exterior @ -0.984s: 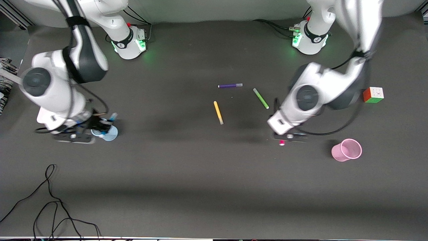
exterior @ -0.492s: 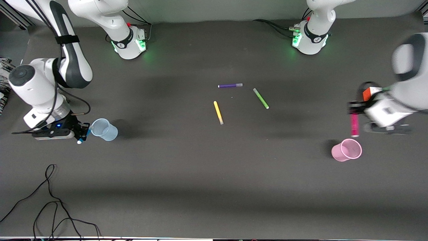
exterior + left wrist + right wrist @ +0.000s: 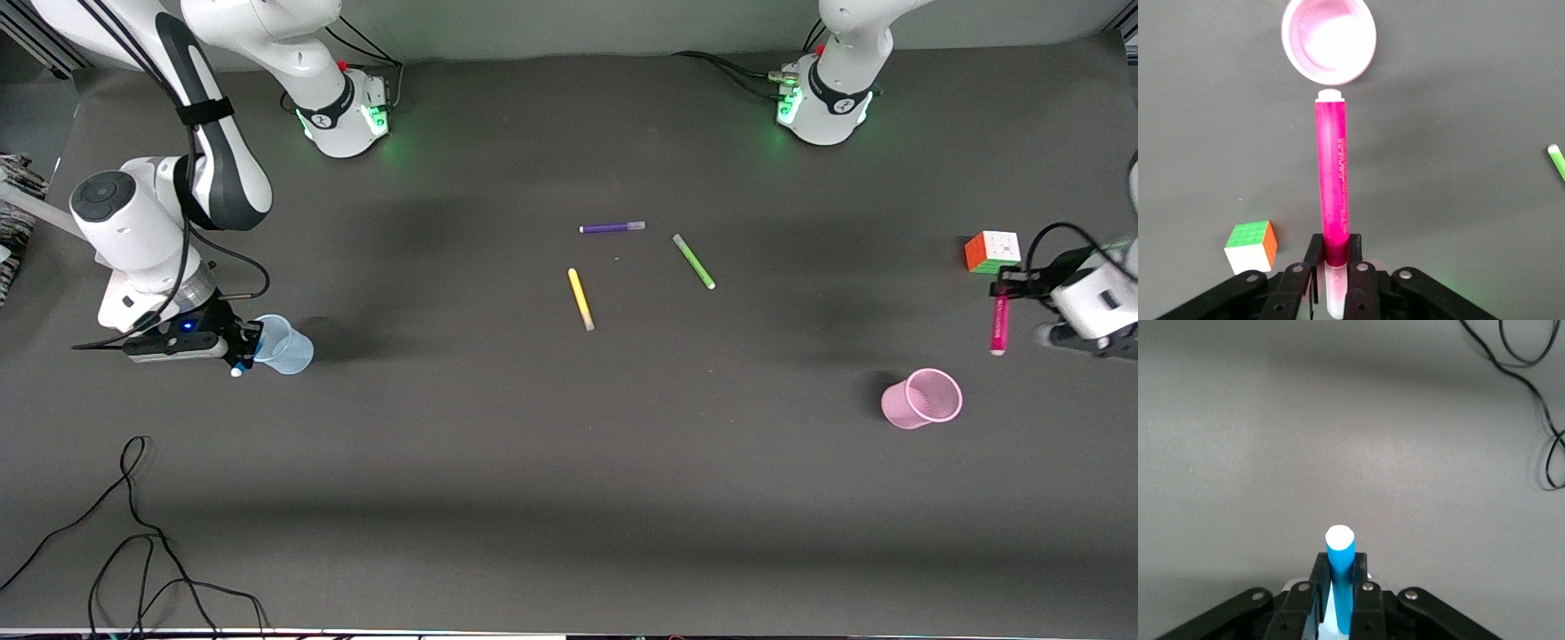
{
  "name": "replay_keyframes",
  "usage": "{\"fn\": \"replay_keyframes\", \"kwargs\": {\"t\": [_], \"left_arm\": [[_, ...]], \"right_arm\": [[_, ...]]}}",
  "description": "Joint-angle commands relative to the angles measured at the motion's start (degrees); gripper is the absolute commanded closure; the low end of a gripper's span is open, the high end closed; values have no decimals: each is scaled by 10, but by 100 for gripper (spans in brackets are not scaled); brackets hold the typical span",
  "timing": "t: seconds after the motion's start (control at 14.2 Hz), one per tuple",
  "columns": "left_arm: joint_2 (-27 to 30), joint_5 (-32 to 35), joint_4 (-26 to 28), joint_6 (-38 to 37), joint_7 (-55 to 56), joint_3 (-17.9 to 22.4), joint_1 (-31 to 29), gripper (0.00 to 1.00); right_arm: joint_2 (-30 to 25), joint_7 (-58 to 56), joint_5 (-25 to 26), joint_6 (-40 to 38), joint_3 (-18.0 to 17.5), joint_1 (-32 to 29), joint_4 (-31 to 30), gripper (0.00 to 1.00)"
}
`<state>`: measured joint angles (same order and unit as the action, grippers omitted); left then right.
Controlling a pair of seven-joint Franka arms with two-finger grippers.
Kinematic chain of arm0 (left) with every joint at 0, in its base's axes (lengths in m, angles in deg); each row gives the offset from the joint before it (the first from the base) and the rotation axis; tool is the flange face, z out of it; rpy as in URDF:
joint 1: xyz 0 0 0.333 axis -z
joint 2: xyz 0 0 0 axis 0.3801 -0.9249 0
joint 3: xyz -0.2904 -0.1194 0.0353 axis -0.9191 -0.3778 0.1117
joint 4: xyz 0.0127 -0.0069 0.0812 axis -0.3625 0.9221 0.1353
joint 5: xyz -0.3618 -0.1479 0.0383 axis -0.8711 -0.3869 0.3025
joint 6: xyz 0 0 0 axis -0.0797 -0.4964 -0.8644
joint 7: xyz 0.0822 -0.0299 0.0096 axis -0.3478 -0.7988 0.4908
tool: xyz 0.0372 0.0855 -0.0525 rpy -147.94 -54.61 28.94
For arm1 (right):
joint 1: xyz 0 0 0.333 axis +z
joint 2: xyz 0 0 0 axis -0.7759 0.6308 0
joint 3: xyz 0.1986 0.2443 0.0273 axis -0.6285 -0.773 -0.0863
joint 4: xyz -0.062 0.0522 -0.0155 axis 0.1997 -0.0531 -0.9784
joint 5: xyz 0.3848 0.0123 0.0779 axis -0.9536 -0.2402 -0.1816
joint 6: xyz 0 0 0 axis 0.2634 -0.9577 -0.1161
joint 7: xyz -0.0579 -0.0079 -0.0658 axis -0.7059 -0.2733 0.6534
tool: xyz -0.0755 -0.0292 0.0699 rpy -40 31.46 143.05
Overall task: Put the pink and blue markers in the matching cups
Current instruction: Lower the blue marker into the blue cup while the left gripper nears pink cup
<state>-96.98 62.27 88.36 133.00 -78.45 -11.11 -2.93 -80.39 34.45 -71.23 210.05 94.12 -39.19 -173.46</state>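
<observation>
Next, my left gripper opens and lets the pink marker, now held above the table, go inside the upright pink cup (image 3: 923,399) (image 3: 1330,41) that stands near the colour cube.
My left gripper (image 3: 1001,292) is shut on the cap end of the pink marker (image 3: 999,325) and holds it in the air over the table between the cube and the pink cup (image 3: 922,398). In the left wrist view the pink marker (image 3: 1333,180) sticks out of the gripper (image 3: 1336,257) toward the pink cup (image 3: 1329,40), which stands upright. My right gripper (image 3: 242,347) is shut on the blue marker (image 3: 236,366) right beside the pale blue cup (image 3: 284,347). In the right wrist view the blue marker (image 3: 1340,570) points white end out from the gripper (image 3: 1339,577).
A colour cube (image 3: 992,252) sits at the left arm's end of the table. Purple (image 3: 612,228), green (image 3: 693,261) and yellow (image 3: 581,300) markers lie mid-table. A black cable (image 3: 133,533) lies near the front edge at the right arm's end.
My left gripper has carried the pink marker from near the green marker toward the left arm's end, past the pink cup. My right gripper moved off the blue cup, then back beside it.
</observation>
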Motion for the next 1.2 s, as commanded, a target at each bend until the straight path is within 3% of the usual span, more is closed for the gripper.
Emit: {"fn": "replay_keyframes", "kwargs": {"t": [0.0, 0.07, 0.14, 0.21, 0.49, 0.56, 0.77, 0.98, 1.12], "left_arm": [[-138, 59, -180, -144, 65, 0, 49, 100], [-191, 89, -238, -195, 91, 0, 78, 100], [-236, 117, -283, -233, 100, 1, 104, 100], [-272, 134, -320, -253, 101, 3, 117, 100], [-324, 137, -339, -247, 106, 13, 118, 100], [-331, 137, -341, -244, 108, 16, 119, 100], [-339, 138, -340, -225, 110, 18, 118, 100], [-352, 140, -335, -203, 128, 20, 120, 100], [-361, 140, -334, -182, 130, 20, 120, 100]], "right_arm": [[-7, 0, 7, 18, 2, 3, -17, 83], [-7, 0, 7, 16, 2, 3, -17, 65], [-6, -2, 8, 14, 2, 2, -16, 18], [-6, -6, 7, 13, 2, 2, -15, 0], [-17, -6, 7, 8, -2, 2, -5, 0], [-20, -6, 8, -26, -3, 2, 8, 0], [-24, -2, 4, -181, -7, 2, 86, 0], [-42, -4, -42, -329, -15, 2, 172, 0], [-63, 1, -47, -439, -19, 2, 232, 0]]}}
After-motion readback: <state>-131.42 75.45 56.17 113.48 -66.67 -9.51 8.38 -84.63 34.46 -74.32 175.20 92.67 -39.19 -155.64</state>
